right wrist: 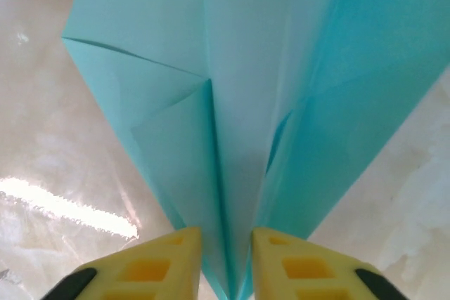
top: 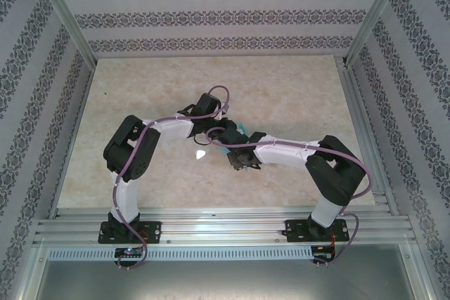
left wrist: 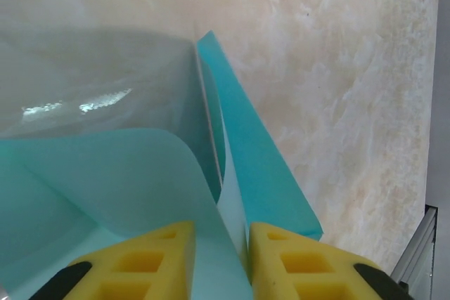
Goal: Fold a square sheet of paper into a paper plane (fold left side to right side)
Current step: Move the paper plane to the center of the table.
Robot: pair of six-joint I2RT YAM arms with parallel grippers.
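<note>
A loose inner flap sticks out from the paper's centre fold, so next I open my right gripper and pinch the flap and the centre fold together (right wrist: pixel 225 205) before moving the paper.
The cyan sheet of paper (top: pixel 243 130) is held off the table at its middle, where both grippers meet. It is creased into long pointed flaps. In the left wrist view a curled layer of the sheet of paper (left wrist: pixel 140 173) runs between my yellow fingers, and the left gripper (left wrist: pixel 221 261) is part open around it. In the right wrist view the sheet of paper (right wrist: pixel 246 68) narrows to a centre ridge that passes between the fingers of the right gripper (right wrist: pixel 226 265), which is part open around that ridge. From above, the left gripper (top: pixel 222 130) and the right gripper (top: pixel 232 148) nearly touch and hide most of the paper.
A marble-patterned table (top: pixel 281 96) lies under the arms, with a small white glare spot (top: pixel 200 154) on it. Patterned walls enclose three sides. Aluminium rails (top: pixel 225 219) run along the near edge, and a rail corner (left wrist: pixel 422 244) shows beside the left gripper.
</note>
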